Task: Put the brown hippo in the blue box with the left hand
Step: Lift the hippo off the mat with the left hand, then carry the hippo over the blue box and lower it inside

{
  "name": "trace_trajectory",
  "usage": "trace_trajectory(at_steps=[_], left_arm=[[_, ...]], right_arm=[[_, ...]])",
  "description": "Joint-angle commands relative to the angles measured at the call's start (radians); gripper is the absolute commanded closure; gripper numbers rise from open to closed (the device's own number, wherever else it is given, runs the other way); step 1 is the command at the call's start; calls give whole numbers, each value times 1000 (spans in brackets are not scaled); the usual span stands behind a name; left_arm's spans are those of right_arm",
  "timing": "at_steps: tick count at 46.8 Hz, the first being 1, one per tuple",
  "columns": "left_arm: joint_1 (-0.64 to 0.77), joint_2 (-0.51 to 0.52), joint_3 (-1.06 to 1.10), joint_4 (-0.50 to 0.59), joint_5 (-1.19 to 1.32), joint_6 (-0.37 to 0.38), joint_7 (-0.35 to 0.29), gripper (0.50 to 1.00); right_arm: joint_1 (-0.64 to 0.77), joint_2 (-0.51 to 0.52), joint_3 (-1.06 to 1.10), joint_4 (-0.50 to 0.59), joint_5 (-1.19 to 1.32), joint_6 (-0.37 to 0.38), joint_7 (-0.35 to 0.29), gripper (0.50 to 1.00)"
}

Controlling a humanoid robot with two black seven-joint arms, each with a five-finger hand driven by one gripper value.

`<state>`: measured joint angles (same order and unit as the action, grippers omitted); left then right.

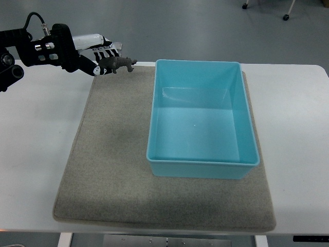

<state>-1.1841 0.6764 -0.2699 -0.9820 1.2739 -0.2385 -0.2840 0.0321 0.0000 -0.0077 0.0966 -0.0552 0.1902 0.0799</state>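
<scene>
Next, I let go of the brown hippo with my left gripper near the middle of the blue box's bottom (194, 118).
My left hand (105, 57) comes in from the upper left, black and white, with its fingers closed on a small dark grey hippo (119, 63). The hippo is held in the air over the far left corner of the grey mat (108, 154), its head pointing right. The blue box (200, 118) stands open and empty on the right half of the mat, its far left corner about a hand's width to the right of the hippo. My right hand does not show.
The mat lies on a white table (36, 149). Grey floor and the wheels of a chair (285, 16) show beyond the table's far edge.
</scene>
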Motion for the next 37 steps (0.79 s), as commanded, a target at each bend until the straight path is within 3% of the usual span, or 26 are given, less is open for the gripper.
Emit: trace_trajectory(at_steps=[1,13,28,37], left_arm=[[-41,2,0,-24,-1,-31,2,1000],[-106,-20,1,-124,-1,-58,16,1000],[-89,-248,15,-106,24,-44,77,1000],[-62,-324,24,-78,41,-39,101,1000]], right_arm=[[0,0,0,0,0,0,0,564],[0,0,0,0,0,0,0,564],[0,0,0,0,0,0,0,564],[0,0,0,0,0,0,0,564]])
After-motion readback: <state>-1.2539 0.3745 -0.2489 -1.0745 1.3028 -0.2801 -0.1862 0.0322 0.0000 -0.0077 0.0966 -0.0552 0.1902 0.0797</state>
